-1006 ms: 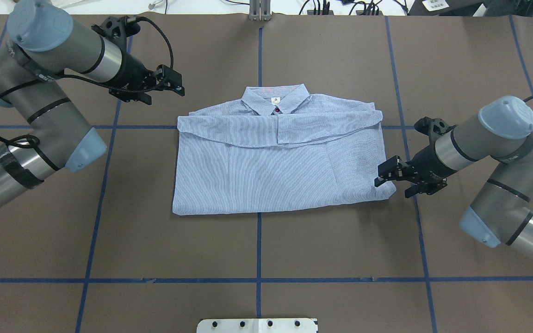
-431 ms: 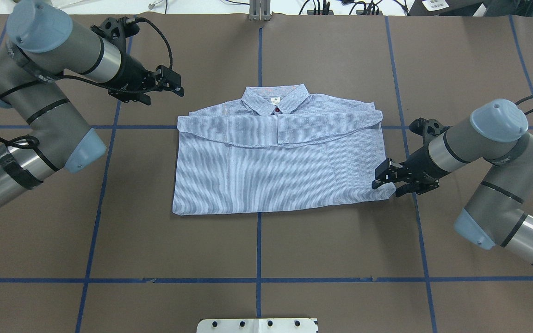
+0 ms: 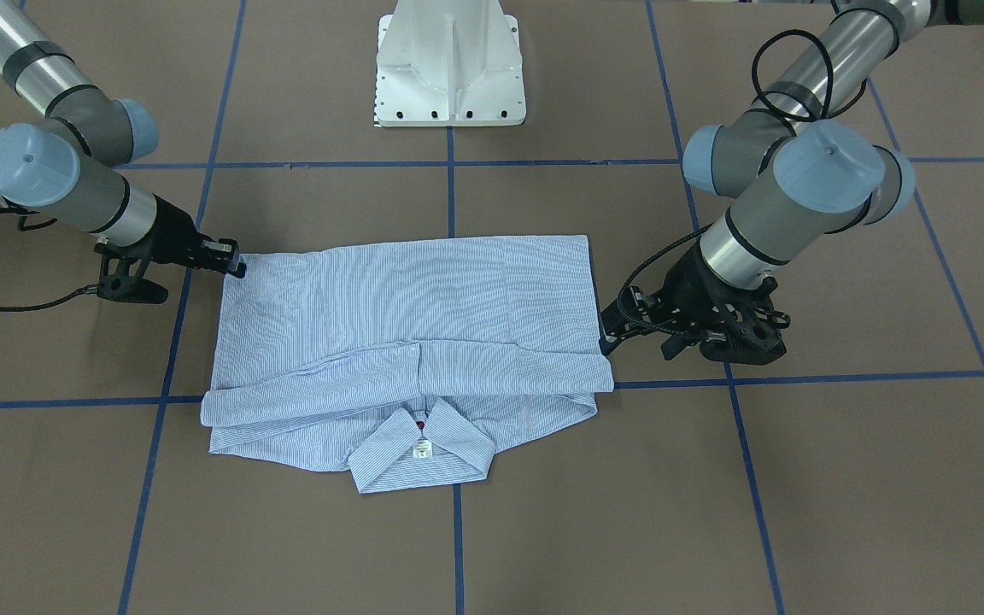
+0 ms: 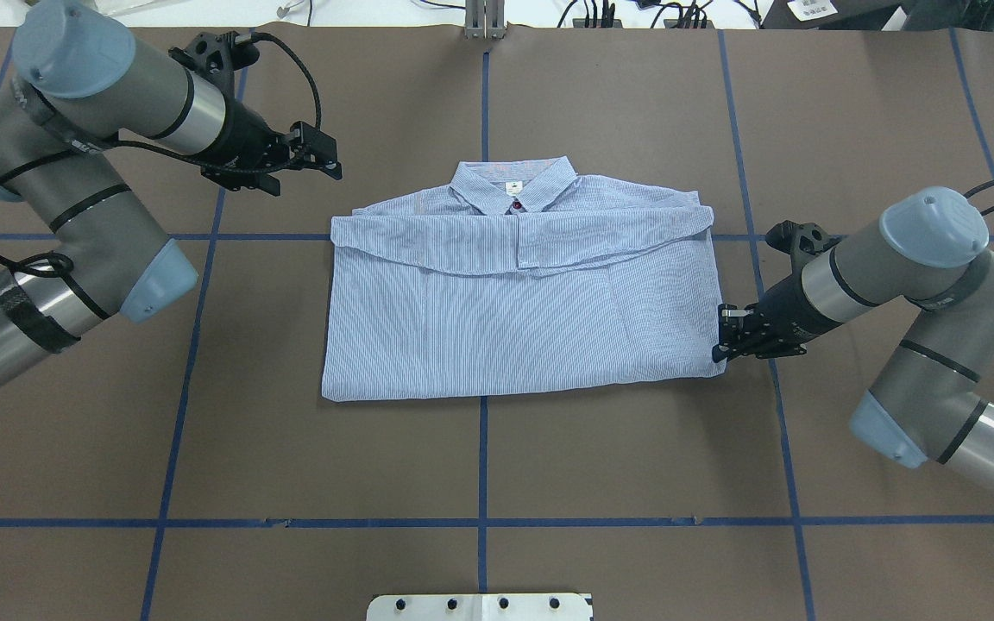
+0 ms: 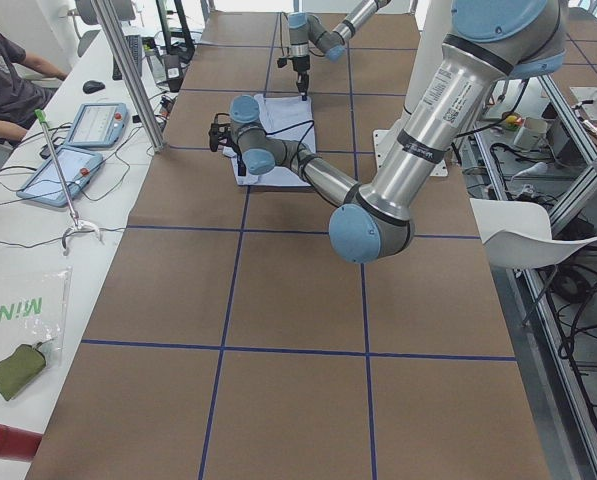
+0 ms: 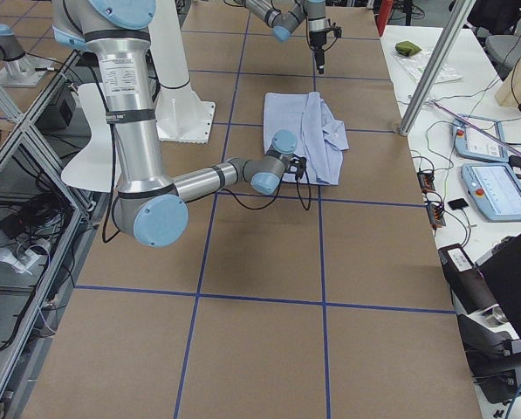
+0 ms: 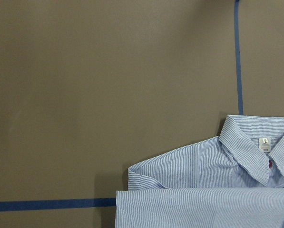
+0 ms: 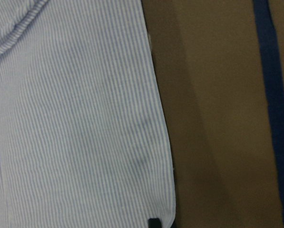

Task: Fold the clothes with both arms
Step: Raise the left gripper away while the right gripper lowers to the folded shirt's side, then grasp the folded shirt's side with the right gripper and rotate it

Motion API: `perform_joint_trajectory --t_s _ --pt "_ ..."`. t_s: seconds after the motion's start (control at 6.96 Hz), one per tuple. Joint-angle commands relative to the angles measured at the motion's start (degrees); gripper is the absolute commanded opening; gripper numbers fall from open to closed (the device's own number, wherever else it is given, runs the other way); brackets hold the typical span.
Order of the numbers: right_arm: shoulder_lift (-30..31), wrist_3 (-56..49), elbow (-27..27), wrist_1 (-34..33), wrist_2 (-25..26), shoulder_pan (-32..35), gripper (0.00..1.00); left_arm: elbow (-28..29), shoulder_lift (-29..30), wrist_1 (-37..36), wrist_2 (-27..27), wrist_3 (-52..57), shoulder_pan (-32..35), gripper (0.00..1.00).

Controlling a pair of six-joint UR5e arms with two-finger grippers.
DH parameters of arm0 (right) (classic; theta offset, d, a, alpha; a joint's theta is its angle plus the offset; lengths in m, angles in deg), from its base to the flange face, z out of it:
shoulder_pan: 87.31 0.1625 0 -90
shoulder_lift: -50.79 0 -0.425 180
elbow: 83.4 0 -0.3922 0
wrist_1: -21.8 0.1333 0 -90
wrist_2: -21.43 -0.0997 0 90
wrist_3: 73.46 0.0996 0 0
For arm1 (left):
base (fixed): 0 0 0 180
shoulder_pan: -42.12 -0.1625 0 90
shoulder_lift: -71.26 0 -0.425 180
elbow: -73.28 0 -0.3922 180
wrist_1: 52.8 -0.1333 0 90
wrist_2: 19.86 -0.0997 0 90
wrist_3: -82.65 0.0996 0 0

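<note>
The robot's right gripper needs to release the corner of the shirt between the white pedestal base and the blue tape line [image 3: 271,89].
The light blue-and-white striped shirt [image 4: 506,319] lies folded in a flat rectangle at the table's middle, collar [image 4: 514,185] on the far side and sleeves folded across the chest. My right gripper [image 4: 719,341] is down at the shirt's near right corner [image 3: 231,278] and shut on its edge. One dark fingertip [image 8: 153,222] shows at the hem in the right wrist view. My left gripper [image 4: 333,159] hangs open above the bare table, beyond the shirt's far left corner. The left wrist view looks down on the collar and shoulder [image 7: 203,190].
The brown table [image 4: 635,474] carries a grid of blue tape lines [image 4: 481,457]. The white pedestal base [image 3: 449,77] stands at the robot's edge. A side bench with tablets [image 5: 78,145] and a seated person [image 5: 3,80] runs along the far side.
My right gripper moved in and down to the shirt's near right corner and its fingers came together there. The left arm and the shirt have barely moved.
</note>
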Motion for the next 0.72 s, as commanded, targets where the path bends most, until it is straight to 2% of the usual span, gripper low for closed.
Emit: perform_joint_trajectory --t_s 0.0,0.29,0.57 --pt "1.4 0.0 1.9 0.2 -0.9 -0.1 0.00 -0.1 0.0 0.0 -0.9 0.1 0.2 0.99" --pt "9.9 0.0 12.1 0.6 -3.2 -1.3 0.00 -0.5 0.0 -0.2 -0.9 0.0 1.1 0.99" --pt "16.4 0.0 20.2 0.6 -3.9 -6.7 0.00 -0.6 0.0 -0.2 -0.9 -0.1 1.2 0.99"
